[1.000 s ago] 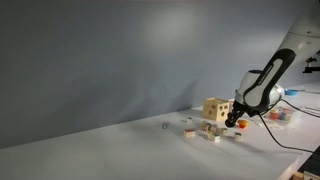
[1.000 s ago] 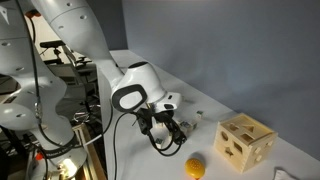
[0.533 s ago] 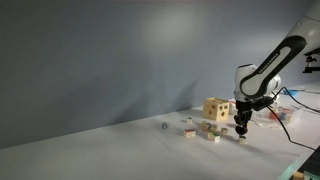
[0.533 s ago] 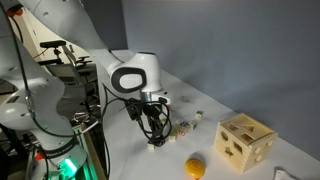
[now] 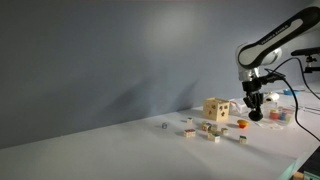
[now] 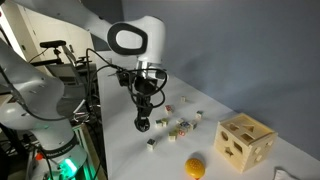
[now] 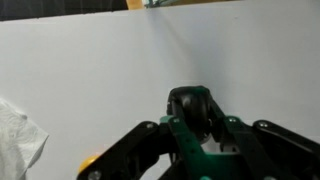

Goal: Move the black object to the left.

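Note:
The black object, still hanging above the table's near part, will be let go by my gripper on the white table (image 5: 233,143) next to a small wooden letter block.
The black object (image 7: 190,106) is a small roundish piece held between the fingertips in the wrist view. My gripper (image 5: 254,114) is shut on it and hangs well above the white table (image 5: 120,145). In an exterior view the black object (image 6: 142,124) shows at the tip of the gripper (image 6: 142,121), above the table's near part. The piece hangs clear of the surface.
A wooden cube with holes (image 5: 215,108) stands on the table and also shows in an exterior view (image 6: 245,143). Several small bits (image 5: 190,128) lie scattered beside it (image 6: 178,124). An orange-red piece (image 5: 241,124) and a yellow piece (image 6: 196,166) lie nearby.
The arm has risen from the table surface near the scattered bits, carrying the black object up with it.

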Motion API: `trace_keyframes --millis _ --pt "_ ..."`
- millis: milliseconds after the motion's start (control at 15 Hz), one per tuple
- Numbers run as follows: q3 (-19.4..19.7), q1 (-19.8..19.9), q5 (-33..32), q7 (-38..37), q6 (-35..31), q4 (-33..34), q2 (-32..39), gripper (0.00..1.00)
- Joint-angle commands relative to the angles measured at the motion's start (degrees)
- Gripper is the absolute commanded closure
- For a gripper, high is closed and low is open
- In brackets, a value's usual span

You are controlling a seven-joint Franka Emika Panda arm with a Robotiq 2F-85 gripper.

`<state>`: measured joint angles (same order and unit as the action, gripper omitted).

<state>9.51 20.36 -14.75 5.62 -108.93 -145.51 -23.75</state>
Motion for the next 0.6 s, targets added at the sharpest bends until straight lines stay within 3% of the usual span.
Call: trace_keyframes --millis 0,200,533 --pt "3.25 -3.23 7.76 2.06 13.95 9.02 3.19 0.93" --pt "5.68 -4.34 13.73 0.55 18.12 13.44 8.45 0.93" --pt "7.75 -4.67 24.22 0.22 17.39 15.15 20.63 0.93"
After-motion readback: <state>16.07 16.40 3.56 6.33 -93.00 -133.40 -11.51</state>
